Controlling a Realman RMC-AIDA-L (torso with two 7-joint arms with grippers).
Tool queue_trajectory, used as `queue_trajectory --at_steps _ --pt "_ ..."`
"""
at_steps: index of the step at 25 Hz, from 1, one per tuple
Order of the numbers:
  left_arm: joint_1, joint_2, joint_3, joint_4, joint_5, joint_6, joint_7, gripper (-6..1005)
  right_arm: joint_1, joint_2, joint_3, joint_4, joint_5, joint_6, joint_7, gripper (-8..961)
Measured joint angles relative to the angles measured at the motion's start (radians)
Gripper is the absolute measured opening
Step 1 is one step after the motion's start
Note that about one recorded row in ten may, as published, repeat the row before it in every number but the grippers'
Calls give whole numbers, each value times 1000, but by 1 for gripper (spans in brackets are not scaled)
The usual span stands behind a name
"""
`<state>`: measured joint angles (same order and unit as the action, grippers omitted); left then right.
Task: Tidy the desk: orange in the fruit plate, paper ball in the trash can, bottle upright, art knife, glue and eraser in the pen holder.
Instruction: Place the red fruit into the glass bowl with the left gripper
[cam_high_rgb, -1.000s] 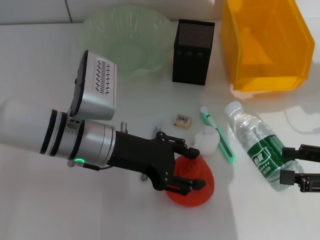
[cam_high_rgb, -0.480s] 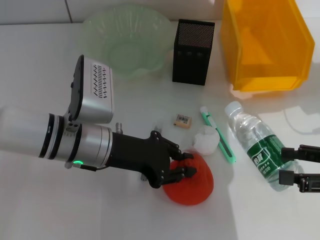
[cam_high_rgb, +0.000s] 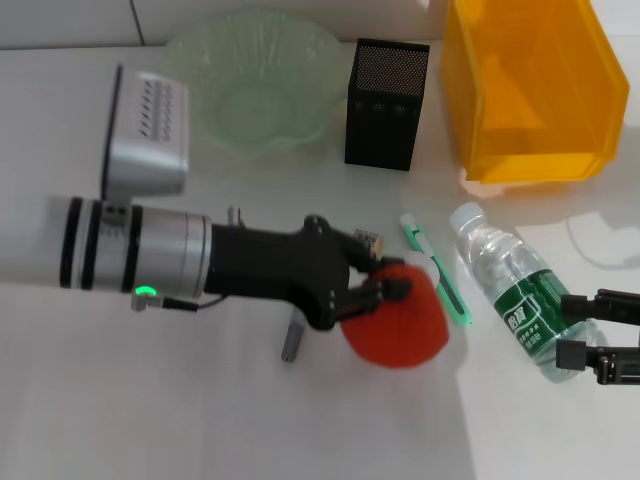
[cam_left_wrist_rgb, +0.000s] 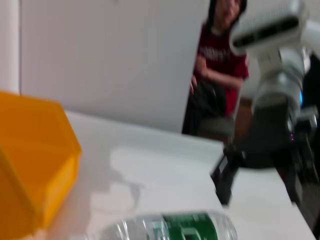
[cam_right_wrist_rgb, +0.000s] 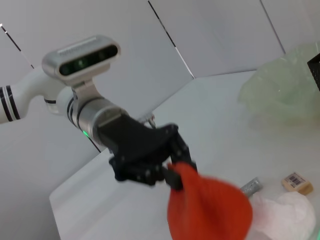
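Next, my left gripper lets go of the red fruit in the middle of the pale green fruit plate (cam_high_rgb: 252, 88) next to the pen holder.
My left gripper (cam_high_rgb: 385, 297) is shut on the red fruit (cam_high_rgb: 398, 328) and holds it just above the white desk (cam_high_rgb: 150, 410). The right wrist view shows the same grip (cam_right_wrist_rgb: 172, 174) on the red fruit (cam_right_wrist_rgb: 210, 210), with the paper ball (cam_right_wrist_rgb: 284, 214), eraser (cam_right_wrist_rgb: 296, 182) and grey glue (cam_right_wrist_rgb: 251, 186) behind it. The glue (cam_high_rgb: 292, 340) lies by the wrist. The art knife (cam_high_rgb: 437, 272) lies beside the lying bottle (cam_high_rgb: 515, 300). My right gripper (cam_high_rgb: 566, 330) stands open at the bottle's base. At the back stand the fruit plate (cam_high_rgb: 300, 60), pen holder (cam_high_rgb: 385, 105) and trash can (cam_high_rgb: 530, 100).
The left wrist view shows the trash can (cam_left_wrist_rgb: 30, 165), the bottle (cam_left_wrist_rgb: 175, 227) and the right arm's gripper (cam_left_wrist_rgb: 226, 175), with a person in red behind the desk. A shadow (cam_high_rgb: 590, 250) lies at the right edge.
The left gripper closed on the red fruit and raised it up and to the right. The glue stick under the arm now shows, and the red fruit covers the paper ball in the head view.
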<state>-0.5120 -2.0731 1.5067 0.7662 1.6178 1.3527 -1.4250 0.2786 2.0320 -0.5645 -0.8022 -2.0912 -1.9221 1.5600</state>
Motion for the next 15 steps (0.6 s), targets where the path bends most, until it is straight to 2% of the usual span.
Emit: queue_trajectory --at_steps 1,4,7,9,12,14,15 --pt "-5 2 -77 7 -48 40 -3 180 0 1 0 0 1 0 0 786" --pt "-51 2 -200 10 -78 41 -24 179 1 3 1 0 4 0 -2 784" --pt "-99 -3 -309 5 -97 1 -30 177 8 4 2 14 6 0 -12 783" --pt "-111 -5 -339 4 -116 -26 -27 177 16 4 2 30 7 0 -18 782" --pt "-138 -4 -356 3 -262 -221 22 176 29 4 2 51 8 0 -31 780" --pt "-138 -4 -356 3 -262 -221 22 175 37 5 2 60 8 0 -36 779" --pt "-178 -7 -349 -28 -374 -434 119 174 42 6 2 66 8 0 -38 779"
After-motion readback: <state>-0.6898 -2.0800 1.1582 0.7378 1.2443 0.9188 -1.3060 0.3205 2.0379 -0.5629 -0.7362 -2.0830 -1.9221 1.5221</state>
